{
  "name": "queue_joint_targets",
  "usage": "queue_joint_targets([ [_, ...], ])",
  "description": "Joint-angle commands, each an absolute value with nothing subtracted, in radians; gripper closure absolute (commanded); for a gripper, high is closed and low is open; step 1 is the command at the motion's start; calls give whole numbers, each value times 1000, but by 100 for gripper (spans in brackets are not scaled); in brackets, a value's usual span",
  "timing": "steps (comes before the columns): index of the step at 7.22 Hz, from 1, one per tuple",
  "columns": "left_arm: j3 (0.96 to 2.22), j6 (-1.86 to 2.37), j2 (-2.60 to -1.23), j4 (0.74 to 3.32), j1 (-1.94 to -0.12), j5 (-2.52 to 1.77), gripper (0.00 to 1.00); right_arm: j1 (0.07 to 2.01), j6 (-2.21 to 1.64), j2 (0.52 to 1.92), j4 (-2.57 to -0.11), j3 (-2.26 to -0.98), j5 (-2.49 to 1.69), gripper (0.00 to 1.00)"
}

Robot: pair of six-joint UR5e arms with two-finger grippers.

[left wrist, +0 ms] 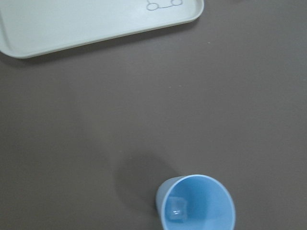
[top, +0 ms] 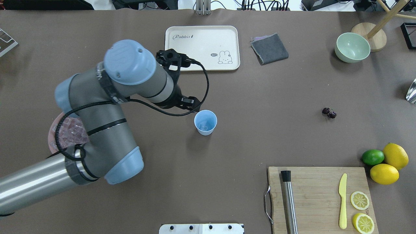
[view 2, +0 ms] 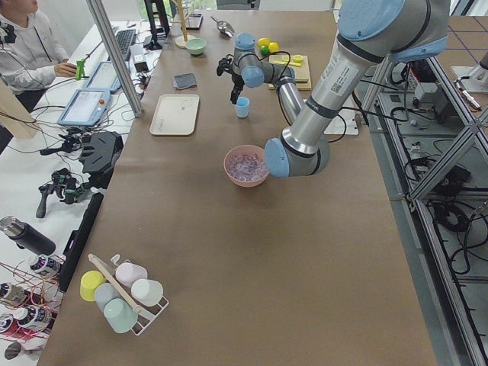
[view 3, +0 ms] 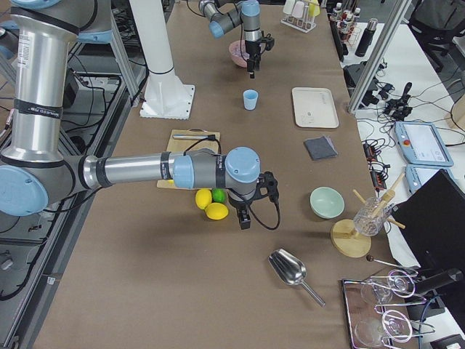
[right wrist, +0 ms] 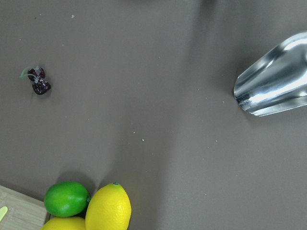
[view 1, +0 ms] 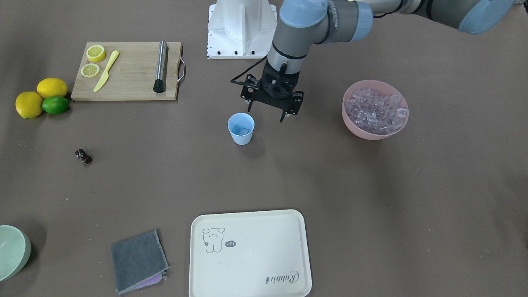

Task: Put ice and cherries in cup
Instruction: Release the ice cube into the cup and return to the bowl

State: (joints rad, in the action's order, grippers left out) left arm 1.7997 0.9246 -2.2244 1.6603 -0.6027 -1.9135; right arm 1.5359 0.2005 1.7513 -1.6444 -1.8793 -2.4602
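Note:
My left gripper is to reach into the pink bowl next and close on another ice cube point(view 1: 369, 117), on the side that is nearer the pale blue cup.
The pale blue cup point(view 1: 241, 128) stands mid-table with one ice cube point(view 1: 244, 131) in it; it also shows in the overhead view point(top: 205, 122) and the left wrist view point(left wrist: 196, 203). My left gripper point(view 1: 266, 115) is open and empty, just above and beside the cup on the side toward the pink bowl point(view 1: 350, 117), which holds the ice point(view 1: 375, 108). The cherries point(view 1: 83, 156) lie alone on the table, and also show in the right wrist view point(right wrist: 37, 81). My right gripper point(view 3: 243, 218) hovers near the lemons; I cannot tell whether it is open.
A cutting board point(view 1: 132, 78) carries lemon slices, a yellow knife and a steel muddler. Two lemons and a lime point(view 1: 55, 104) lie beside it. A cream tray point(view 1: 247, 272), a grey cloth point(view 1: 138, 260), a green bowl point(view 1: 12, 251) and a metal scoop point(right wrist: 273, 88) are also there.

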Motion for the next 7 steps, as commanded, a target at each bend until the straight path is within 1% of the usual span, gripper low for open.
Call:
queue_joint_targets([
  [1, 1986, 839, -1978, 1663, -652, -1934, 9, 1531, 195, 1750, -1644, -1879, -2459, 0],
  [2, 2023, 839, -1886, 1664, -685, -2022, 9, 1526, 195, 1752, -1646, -1875, -2459, 0],
  [3, 2075, 839, -1802, 1669, -722, -2025, 9, 1523, 195, 1753, -1646, -1875, -2462, 0],
  [4, 2095, 836, -1743, 1670, -723, -2022, 9, 1523, 199, 1759, -1646, -1875, -2464, 0],
  [7, 2033, 836, -1715, 1728, -689, -1957, 10, 1523, 199, 1761, -1644, -1879, -2467, 0],
])
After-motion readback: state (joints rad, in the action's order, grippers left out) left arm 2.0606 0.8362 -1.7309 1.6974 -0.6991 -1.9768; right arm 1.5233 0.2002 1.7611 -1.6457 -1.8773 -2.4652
